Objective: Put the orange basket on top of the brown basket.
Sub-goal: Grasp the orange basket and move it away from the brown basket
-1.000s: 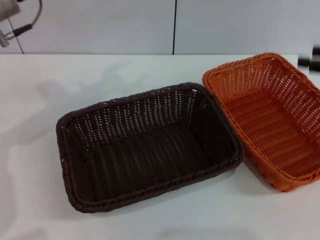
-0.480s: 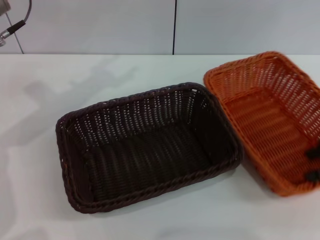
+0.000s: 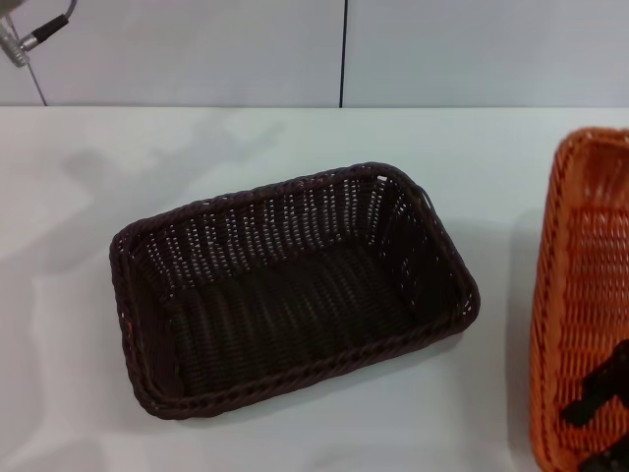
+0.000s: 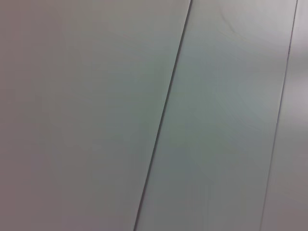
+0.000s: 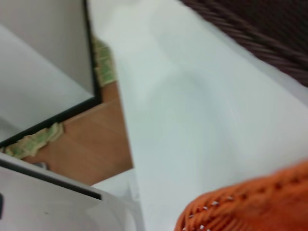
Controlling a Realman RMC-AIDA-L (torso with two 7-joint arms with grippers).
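The orange basket is held by its near end in my right gripper, crosswise to the brown basket, so next I set it down and take its far end (image 3: 601, 143).
The brown basket (image 3: 285, 295) stands upright on the white table (image 3: 88, 324), in the middle of the head view. The orange basket (image 3: 582, 285) is at the far right edge, cut off by the frame, apart from the brown one and looking raised and tilted. My right gripper (image 3: 601, 423) shows as black fingers over the orange basket's near rim, open. In the right wrist view the orange rim (image 5: 250, 207) is close up and the brown rim (image 5: 260, 33) lies beyond. Of my left arm only a cabled part (image 3: 25, 34) shows, high at the far left.
A pale panelled wall (image 3: 344, 49) runs behind the table's far edge. The right wrist view shows the table's edge (image 5: 130, 144) with wooden floor (image 5: 82, 144) below it. The left wrist view shows only wall panels (image 4: 144, 120).
The orange basket has left the brown basket's side and moved right and towards the camera, now half out of frame. The right gripper's fingers came onto its rim. The brown basket has not moved.
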